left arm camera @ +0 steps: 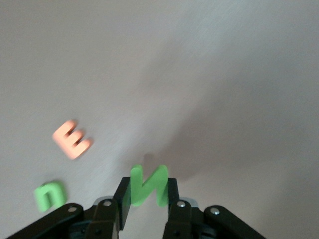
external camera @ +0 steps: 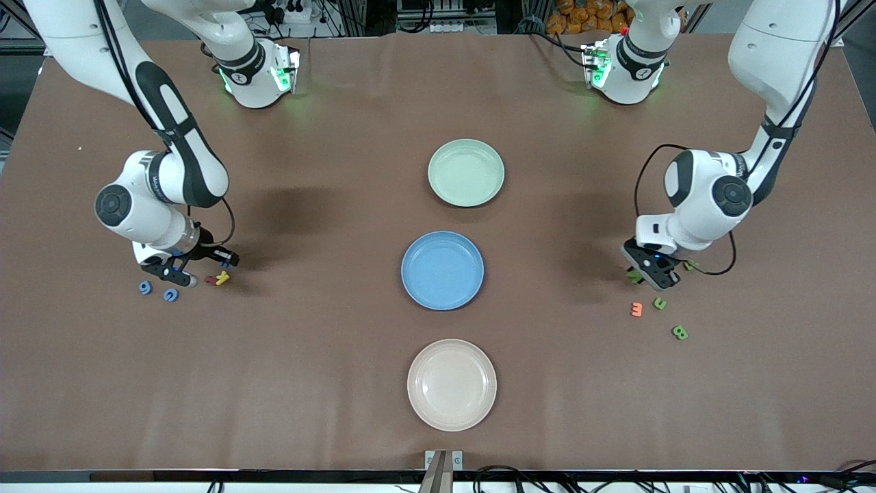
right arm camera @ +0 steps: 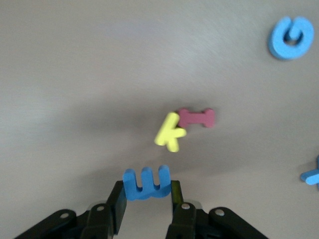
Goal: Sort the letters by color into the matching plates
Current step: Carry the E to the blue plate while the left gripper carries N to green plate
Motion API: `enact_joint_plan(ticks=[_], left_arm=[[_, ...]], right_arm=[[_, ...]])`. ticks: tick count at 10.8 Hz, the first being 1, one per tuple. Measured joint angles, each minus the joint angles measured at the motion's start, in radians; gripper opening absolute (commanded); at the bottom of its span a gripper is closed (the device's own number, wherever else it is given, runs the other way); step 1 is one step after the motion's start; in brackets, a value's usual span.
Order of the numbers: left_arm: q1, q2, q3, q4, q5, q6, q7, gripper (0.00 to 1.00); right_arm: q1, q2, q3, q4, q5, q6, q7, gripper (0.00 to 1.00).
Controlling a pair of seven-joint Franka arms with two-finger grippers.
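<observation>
Next, my left gripper releases the green letter N near the middle of the mint green plate (external camera: pixel 473 173).
My left gripper (left arm camera: pixel 147 191) is shut on a green letter N (left arm camera: pixel 148 183), low over the table at the left arm's end (external camera: pixel 648 275). A green n (left arm camera: pixel 50 195) lies close by. Two more green letters (external camera: pixel 660 303) (external camera: pixel 679 333) lie nearer the front camera. My right gripper (right arm camera: pixel 146 191) is shut on a blue letter shaped like an E (right arm camera: pixel 146 181), low over the right arm's end (external camera: pixel 179 275). A blue G (right arm camera: pixel 291 38) and another blue letter (external camera: pixel 145 287) (external camera: pixel 170 295) lie near it. The mint green plate (external camera: pixel 466 172) and blue plate (external camera: pixel 442 270) sit mid-table, both with nothing in them.
A cream plate (external camera: pixel 452 384) sits nearest the front camera, in line with the other two. A yellow k (right arm camera: pixel 170 131) touches a red I (right arm camera: pixel 197 118) beside the right gripper. An orange E (left arm camera: pixel 73 139) lies among the green letters.
</observation>
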Motion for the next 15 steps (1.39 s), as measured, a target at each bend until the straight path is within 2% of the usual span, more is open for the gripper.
enact_joint_plan(ticks=[2, 5, 9, 12, 15], left_arm=[[-0.011, -0.027, -0.068, 0.001, 0.000, -0.057, -0.133, 0.00], [-0.059, -0.068, -0.170, 0.002, 0.000, -0.146, -0.392, 0.00], [-0.243, -0.092, -0.197, -0.001, 0.000, -0.204, -0.738, 0.00], [-0.354, -0.096, -0.221, -0.006, 0.000, -0.220, -1.018, 0.00], [-0.378, -0.102, -0.307, -0.039, 0.000, -0.225, -1.307, 0.00]], right_arm=[[0.030, -0.016, 0.022, 0.076, -0.001, -0.076, -0.005, 0.17], [0.105, -0.016, 0.058, 0.144, -0.002, -0.081, -0.009, 0.16], [0.222, 0.001, 0.108, 0.264, -0.001, -0.201, 0.010, 0.16], [0.301, 0.088, 0.150, 0.383, -0.001, -0.214, 0.043, 0.16], [0.372, 0.224, 0.172, 0.532, -0.001, -0.212, 0.078, 0.16]])
